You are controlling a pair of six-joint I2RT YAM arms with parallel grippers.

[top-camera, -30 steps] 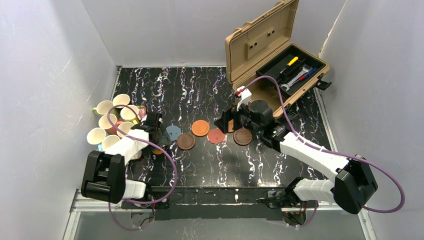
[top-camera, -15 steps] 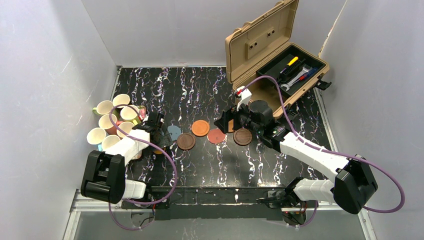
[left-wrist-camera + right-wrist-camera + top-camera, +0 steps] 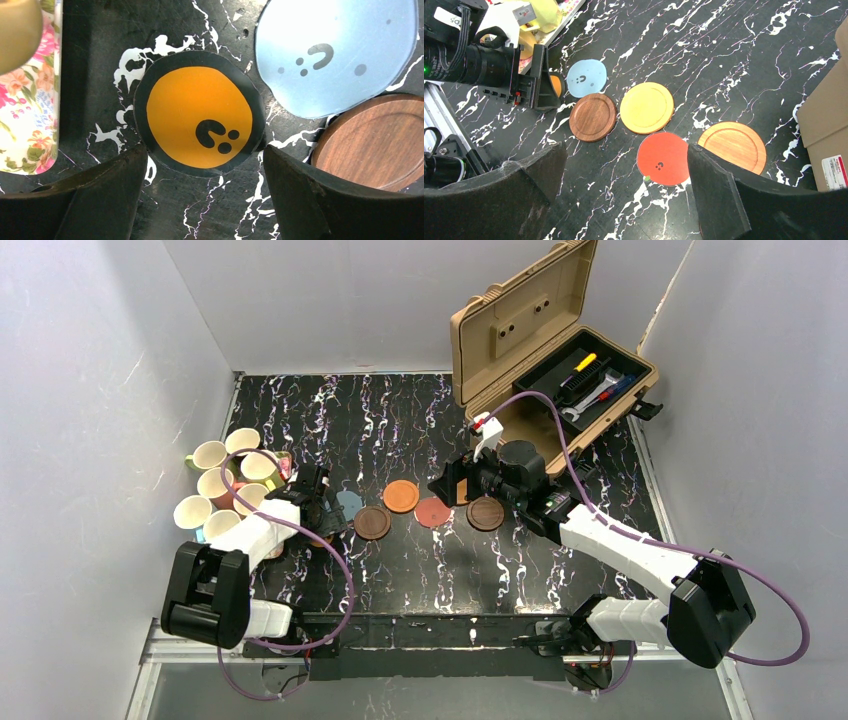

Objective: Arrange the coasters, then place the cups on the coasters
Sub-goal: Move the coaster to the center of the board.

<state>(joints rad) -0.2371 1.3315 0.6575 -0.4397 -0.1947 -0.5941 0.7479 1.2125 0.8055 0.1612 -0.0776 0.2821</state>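
Next, I close my left gripper on the rim of the light green cup (image 3: 243,470) behind the yellow cup, on the side that faces the pink cup.
In the left wrist view an orange coaster with a dark mark (image 3: 200,117) lies flat just ahead of my left gripper (image 3: 204,160), whose jaws stand open on either side of its near edge and hold nothing. A grey-blue coaster (image 3: 340,55) and a dark brown one (image 3: 375,142) lie to its right. The row goes on with an orange-brown coaster (image 3: 401,495), a red one (image 3: 433,512) and a wooden one (image 3: 485,513). My right gripper (image 3: 452,488) hangs open above the red coaster (image 3: 663,158). The cups (image 3: 226,475) stand clustered at the left.
The cups stand on a floral tray (image 3: 30,100), close to my left gripper's left side. An open tan toolbox (image 3: 550,350) with tools takes up the back right corner. White walls close in the black marbled table (image 3: 400,420) on three sides.
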